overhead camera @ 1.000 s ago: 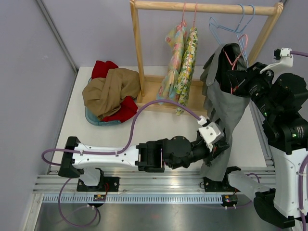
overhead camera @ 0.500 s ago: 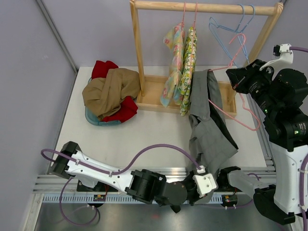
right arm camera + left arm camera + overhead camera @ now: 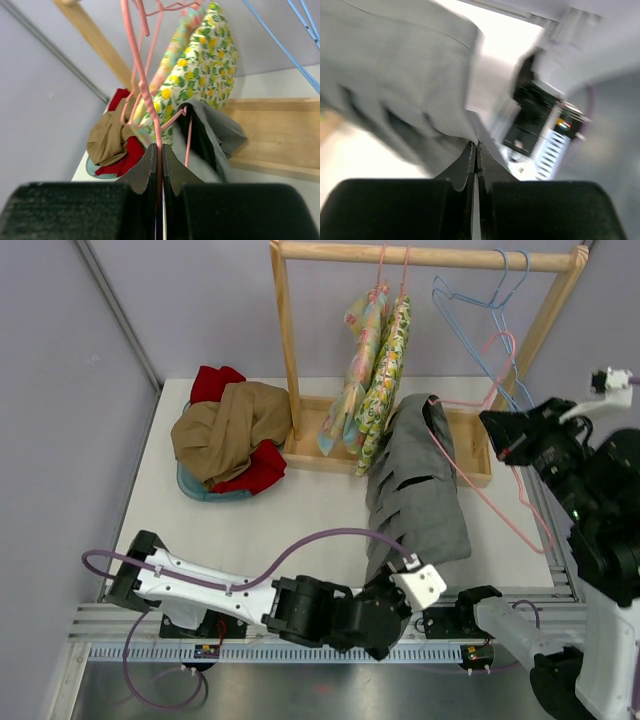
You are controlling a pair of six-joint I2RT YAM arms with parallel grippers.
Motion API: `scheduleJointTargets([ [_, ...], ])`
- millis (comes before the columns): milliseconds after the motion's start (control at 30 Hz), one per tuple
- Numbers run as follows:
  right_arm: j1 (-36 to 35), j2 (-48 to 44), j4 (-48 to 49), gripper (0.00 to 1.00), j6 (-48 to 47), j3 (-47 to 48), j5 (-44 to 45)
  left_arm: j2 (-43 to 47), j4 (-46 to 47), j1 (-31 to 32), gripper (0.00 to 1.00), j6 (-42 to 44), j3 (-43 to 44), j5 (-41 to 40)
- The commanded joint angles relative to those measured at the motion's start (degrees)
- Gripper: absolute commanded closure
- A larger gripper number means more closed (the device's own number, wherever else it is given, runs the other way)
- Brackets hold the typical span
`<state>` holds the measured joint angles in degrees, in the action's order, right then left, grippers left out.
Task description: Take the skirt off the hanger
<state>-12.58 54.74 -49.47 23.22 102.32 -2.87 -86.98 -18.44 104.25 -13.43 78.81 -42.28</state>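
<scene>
My right gripper is going to the rack's wooden rail (image 3: pixel 480 258), between the floral garments and blue hangers. It will let go of the pink hanger there.
The grey skirt (image 3: pixel 415 490) lies stretched from the wooden rack's base towards the near rail. Its waist still hangs on one end of the pink hanger (image 3: pixel 480 495). My left gripper (image 3: pixel 388 580) is raised above the table's near edge, shut on the skirt's hem; the left wrist view shows the fabric (image 3: pixel 395 75) pinched at the tips (image 3: pixel 475 144). My right gripper (image 3: pixel 497 435) holds the hanger up at the right. In the right wrist view its jaws (image 3: pixel 159 148) are shut on the pink wire (image 3: pixel 137 75), with the skirt's waist (image 3: pixel 220 130) just beyond.
A wooden rack (image 3: pixel 290 340) stands at the back with two floral garments (image 3: pixel 375 360) and blue hangers (image 3: pixel 480 310) on its rail. At the left, a pile of tan and red clothes (image 3: pixel 225 435) fills a blue basin. An aluminium rail (image 3: pixel 250 625) runs along the near edge.
My left gripper has pulled the skirt's hem down towards the near rail, so the skirt now lies stretched out. The right gripper has moved the hanger to the right.
</scene>
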Motion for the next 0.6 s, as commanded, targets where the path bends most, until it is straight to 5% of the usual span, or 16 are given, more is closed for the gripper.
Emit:
scheduleJointTargets([
  [0,0.3,-9.1,2.0,1.0,-1.3,-1.6,-6.6,5.7,-5.4,-5.1,1.0,4.3,4.9,-7.5],
  [267,0.3,-19.8,-5.1,1.0,-4.3,4.9,-1.9,21.7,-14.5,-22.4,1.0,13.0,5.2,-13.5],
  [567,0.2,-19.8,-0.4,1.0,-2.1,-2.6,1.0,27.9,-10.0,-33.3,1.0,28.6,14.1,-12.5],
])
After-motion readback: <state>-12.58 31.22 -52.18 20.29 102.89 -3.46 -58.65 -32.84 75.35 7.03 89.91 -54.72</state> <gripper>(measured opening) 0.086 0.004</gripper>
